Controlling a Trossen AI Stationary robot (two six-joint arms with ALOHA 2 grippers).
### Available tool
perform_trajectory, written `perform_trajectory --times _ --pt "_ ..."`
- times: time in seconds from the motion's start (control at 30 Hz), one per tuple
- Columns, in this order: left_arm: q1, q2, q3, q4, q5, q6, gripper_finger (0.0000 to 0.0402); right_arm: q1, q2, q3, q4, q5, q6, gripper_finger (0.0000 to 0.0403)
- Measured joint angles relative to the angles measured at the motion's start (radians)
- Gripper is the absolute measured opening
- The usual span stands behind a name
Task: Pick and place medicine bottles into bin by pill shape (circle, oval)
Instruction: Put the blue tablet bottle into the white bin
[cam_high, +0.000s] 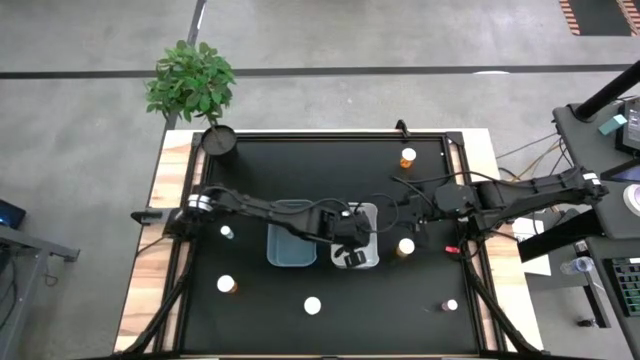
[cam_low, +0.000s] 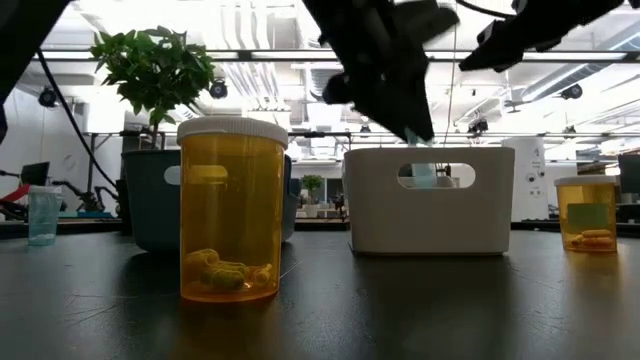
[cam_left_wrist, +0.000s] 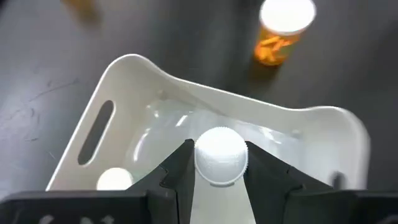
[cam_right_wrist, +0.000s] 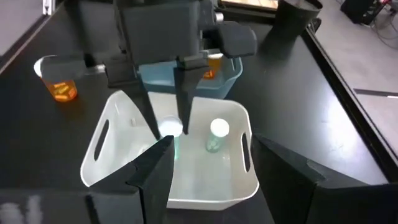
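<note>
My left gripper is to let go of the small white-capped bottle, now hanging over the white bin, beside the teal bottle on the white bin's bottom (cam_high: 345, 231) (cam_left_wrist: 165, 199).
My left gripper (cam_high: 352, 248) hangs over the white bin (cam_high: 372, 212), shut on a small bottle with a white cap (cam_left_wrist: 220, 155). Another small teal bottle with a white cap (cam_right_wrist: 217, 133) stands on the white bin's floor. The blue bin (cam_high: 288, 240) beside it holds an orange bottle (cam_right_wrist: 212, 65). Loose bottles stand upright on the black table: orange ones (cam_high: 406, 246), (cam_high: 407, 157), (cam_high: 227, 284), a white-capped one (cam_high: 313, 305), and tiny ones (cam_high: 452, 305), (cam_high: 227, 232). My right gripper (cam_high: 412, 212) is open, just right of the white bin, touching nothing. My left gripper pinches the small bottle at its white cap (cam_left_wrist: 205, 163) between the two fingers. The fingers (cam_right_wrist: 184, 93) come from above, slanting down. The bottle stays upright, cap up, over the white bin's inside; whether its base touches the bin's floor does not show.
A black plant pot (cam_high: 219, 140) with a green plant stands at the table's far left corner. In the low view a large orange bottle (cam_low: 231, 210) stands near the front edge. Bare black table lies along the near edge between the loose bottles.
</note>
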Motion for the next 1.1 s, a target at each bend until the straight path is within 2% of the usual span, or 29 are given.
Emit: perform_trajectory --times 0.13,0.47,1.1 --pt "0.002 0.028 0.000 -0.012 -0.022 0.027 0.0098 0.000 -0.005 -0.024 0.033 0.000 -0.020 0.0203" --pt "0.013 0.028 0.000 -0.182 -0.062 -0.023 0.0098 0.000 -0.009 -0.025 0.053 0.000 -0.027 0.0203" --pt "0.014 0.029 -0.027 -0.146 -0.062 -0.115 0.0098 0.000 -0.005 -0.025 0.053 0.001 -0.033 0.0203"
